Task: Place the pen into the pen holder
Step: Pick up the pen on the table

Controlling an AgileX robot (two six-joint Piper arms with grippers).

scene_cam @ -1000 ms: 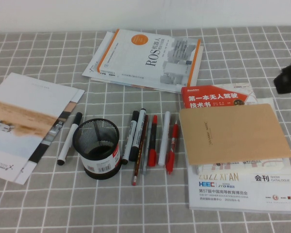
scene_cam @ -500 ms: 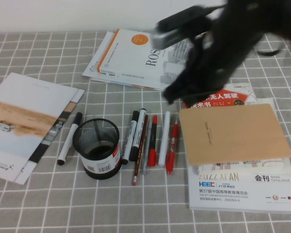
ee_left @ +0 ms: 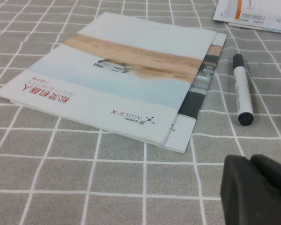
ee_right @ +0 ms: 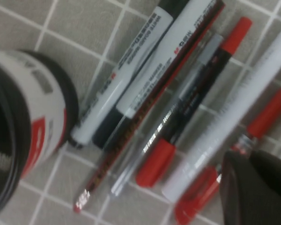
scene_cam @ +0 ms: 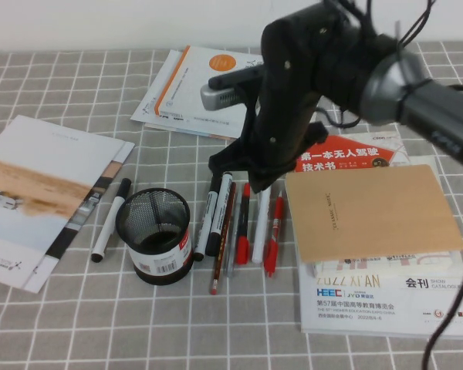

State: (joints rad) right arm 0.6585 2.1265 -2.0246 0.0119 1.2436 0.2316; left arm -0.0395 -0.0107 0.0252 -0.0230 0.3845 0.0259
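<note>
The white pen between the red pens is next for my right gripper. It should go there and close on the middle of its body [scene_cam: 261, 222] [ee_right: 232, 115].
The all-white pen [scene_cam: 260, 227] lies on the checked cloth in a row of pens, right of the black mesh pen holder [scene_cam: 163, 258]. My right gripper [scene_cam: 251, 171] hangs just above the far ends of that row, its black arm covering the pen's top. In the right wrist view the white pen [ee_right: 234, 117] runs diagonally beside the gripper [ee_right: 257, 187], whose fingers look shut and empty; the holder [ee_right: 33, 126] stands at the side. My left gripper [ee_left: 255, 187] is shut, low over the cloth, and out of the high view.
Two black-capped markers [scene_cam: 214, 216], a pencil [scene_cam: 220, 247] and red pens [scene_cam: 242, 231] flank the white pen. Another marker [scene_cam: 110, 220] lies left of the holder by a brochure [scene_cam: 38, 193]. Books [scene_cam: 216, 92] lie behind, a brown notebook [scene_cam: 370, 212] on magazines to the right.
My right arm has swung in from the right edge and come down over the far ends of the pen row. The pens and the holder have not moved.
</note>
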